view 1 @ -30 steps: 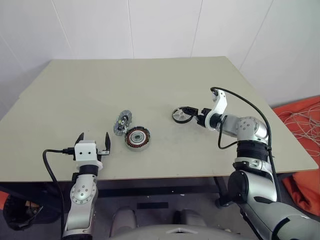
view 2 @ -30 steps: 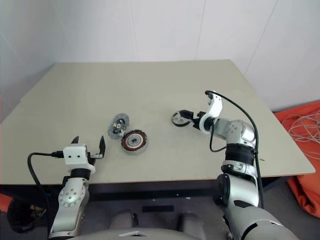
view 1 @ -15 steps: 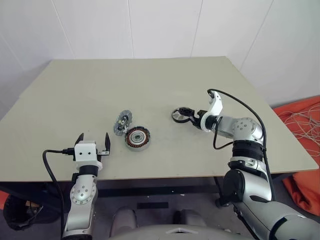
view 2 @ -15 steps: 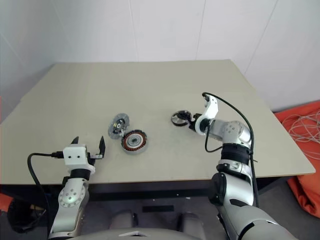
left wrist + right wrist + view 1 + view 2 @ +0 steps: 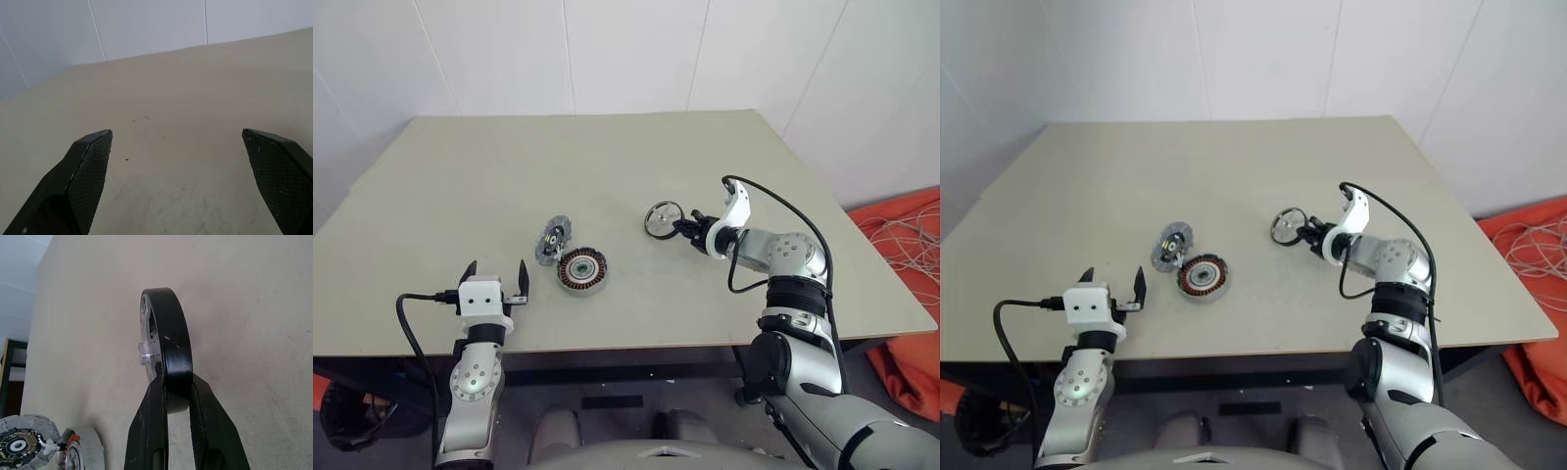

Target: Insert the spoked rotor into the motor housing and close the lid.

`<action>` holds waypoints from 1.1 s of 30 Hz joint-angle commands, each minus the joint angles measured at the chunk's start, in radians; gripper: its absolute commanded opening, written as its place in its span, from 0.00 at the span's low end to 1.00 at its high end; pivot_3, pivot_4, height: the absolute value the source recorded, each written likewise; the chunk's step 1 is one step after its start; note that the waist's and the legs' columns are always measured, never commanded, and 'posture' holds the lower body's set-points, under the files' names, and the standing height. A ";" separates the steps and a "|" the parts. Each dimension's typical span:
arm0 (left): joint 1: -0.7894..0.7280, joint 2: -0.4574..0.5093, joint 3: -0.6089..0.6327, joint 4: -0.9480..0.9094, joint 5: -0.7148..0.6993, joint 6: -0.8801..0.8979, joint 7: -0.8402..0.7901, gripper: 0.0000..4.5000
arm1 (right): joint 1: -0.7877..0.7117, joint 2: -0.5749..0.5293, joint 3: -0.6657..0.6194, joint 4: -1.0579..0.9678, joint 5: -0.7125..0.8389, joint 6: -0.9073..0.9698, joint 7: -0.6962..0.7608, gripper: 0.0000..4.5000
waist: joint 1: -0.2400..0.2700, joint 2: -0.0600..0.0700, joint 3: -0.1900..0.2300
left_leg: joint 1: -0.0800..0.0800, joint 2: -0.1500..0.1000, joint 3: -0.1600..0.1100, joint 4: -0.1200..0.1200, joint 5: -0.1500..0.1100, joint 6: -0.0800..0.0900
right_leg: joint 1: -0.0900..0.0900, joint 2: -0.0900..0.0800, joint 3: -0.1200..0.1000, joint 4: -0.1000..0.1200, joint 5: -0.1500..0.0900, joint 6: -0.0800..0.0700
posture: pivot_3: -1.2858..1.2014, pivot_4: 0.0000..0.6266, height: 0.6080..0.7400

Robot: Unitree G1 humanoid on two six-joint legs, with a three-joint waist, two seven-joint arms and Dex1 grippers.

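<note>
The robot's right gripper will release the spoked rotor in the motor housing, centred on the ring of copper windings (image 5: 581,267) (image 5: 73,458).
The spoked rotor (image 5: 663,218), dark-rimmed with silver spokes, is held tilted at the table's middle right. My right gripper (image 5: 684,226) is shut on its lower rim; in the right wrist view the two fingers (image 5: 198,401) pinch the black rim (image 5: 168,333). The motor housing (image 5: 582,270), with copper windings, sits left of centre. The lid (image 5: 552,240) leans tilted against the housing's far-left side. My left gripper (image 5: 496,282) hovers open over the front left of the table, its fingers (image 5: 90,161) wide apart with nothing between them.
The beige table (image 5: 607,166) has a white wall behind it. Orange cloth and loose cables (image 5: 906,245) lie on the floor past the table's right edge. A black cable (image 5: 783,206) loops over my right wrist.
My right gripper has closed on the rotor's rim, and the rotor has gone from lying flat to being lifted and tilted, its spokes still facing up. The left arm has not moved.
</note>
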 commanded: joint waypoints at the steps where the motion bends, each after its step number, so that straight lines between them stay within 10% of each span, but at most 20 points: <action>1: -0.005 0.007 0.005 -0.031 0.004 -0.022 0.005 1.00 | -0.019 -0.007 -0.005 -0.049 0.093 0.074 0.062 0.06 | 0.000 0.000 0.000 | 0.000 0.000 0.000 0.000 0.000 0.000 | 0.000 0.000 0.000 0.000 0.000 0.000 | 0.52 0.00 1.00; 17: -0.009 0.006 -0.004 -0.032 -0.003 -0.023 -0.007 1.00 | 0.115 -0.022 0.197 -0.138 0.469 0.422 0.222 0.06 | 0.007 0.002 0.001 | 0.000 0.000 0.000 -0.001 0.000 0.000 | 0.000 0.000 0.000 -0.001 0.000 0.000 | 0.52 0.00 1.00; 33: 0.047 0.028 -0.022 -0.071 -0.039 -0.035 -0.084 1.00 | 0.056 0.120 0.213 -0.044 0.341 0.366 0.178 0.06 | 0.007 0.001 0.001 | -0.002 0.000 -0.001 -0.002 0.000 -0.001 | -0.001 -0.001 0.000 -0.002 0.000 0.001 | 0.52 0.00 1.00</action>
